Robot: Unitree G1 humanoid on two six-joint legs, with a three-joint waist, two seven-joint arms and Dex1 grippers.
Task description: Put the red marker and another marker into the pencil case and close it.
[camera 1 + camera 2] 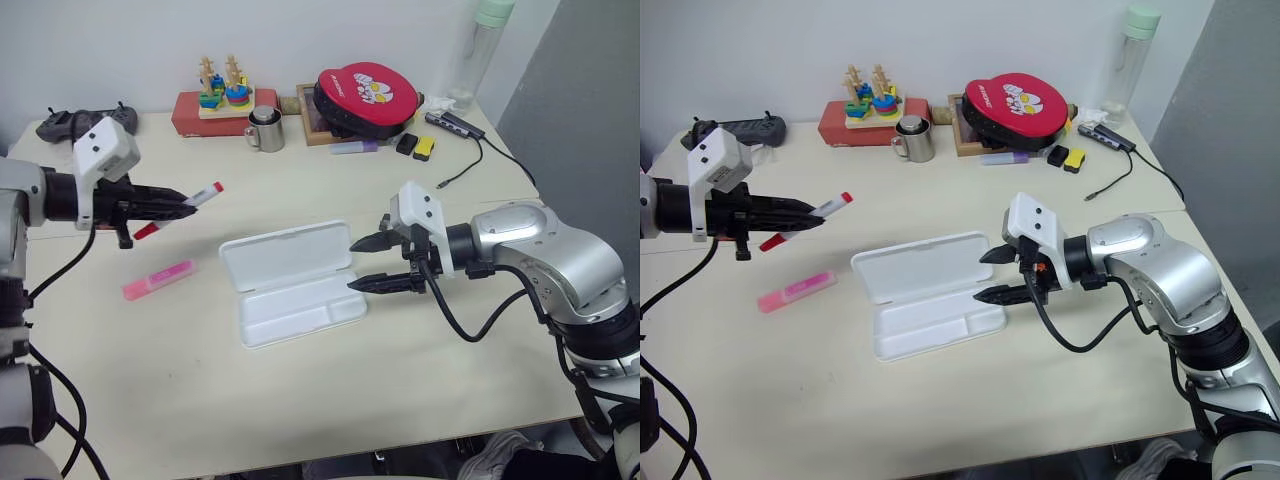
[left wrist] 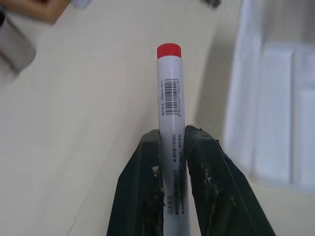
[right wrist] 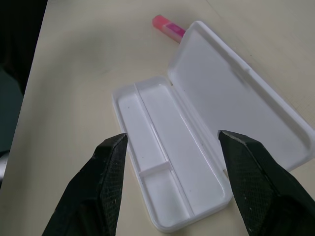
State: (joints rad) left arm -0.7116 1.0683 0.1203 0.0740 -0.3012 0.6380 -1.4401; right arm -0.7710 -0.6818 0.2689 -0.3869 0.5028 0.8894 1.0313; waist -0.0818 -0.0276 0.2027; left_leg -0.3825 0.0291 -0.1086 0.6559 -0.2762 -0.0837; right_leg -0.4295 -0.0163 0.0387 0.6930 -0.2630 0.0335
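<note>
Next, I let go of the red marker with my left gripper in the white tray's long slot (image 1: pixel 307 297) beside the lid hinge. The marker is now hanging above the table.
My left gripper (image 1: pixel 186 206) hangs above the table's left side, shut on the red marker (image 1: pixel 205 194). Its white barrel (image 2: pixel 170 98) sticks out past the fingertips to a red end, and its red cap shows below the fingers. The pink highlighter (image 1: pixel 157 280) lies flat on the table under that gripper, left of the pencil case (image 1: pixel 290 283). The white case lies open at mid-table with its lid folded back and its tray (image 3: pixel 162 162) empty. At the case's right end my right gripper (image 1: pixel 368 262) stands open, holding nothing, fingers pointing at the tray.
Along the back edge stand a controller (image 1: pixel 85 122), a red box with a stacking toy (image 1: pixel 222 100), a metal mug (image 1: pixel 266 130), a red round pouch (image 1: pixel 365 95), a purple marker (image 1: pixel 355 147) and a bottle (image 1: pixel 480 50). A cabled hub (image 1: pixel 455 125) lies at the back right.
</note>
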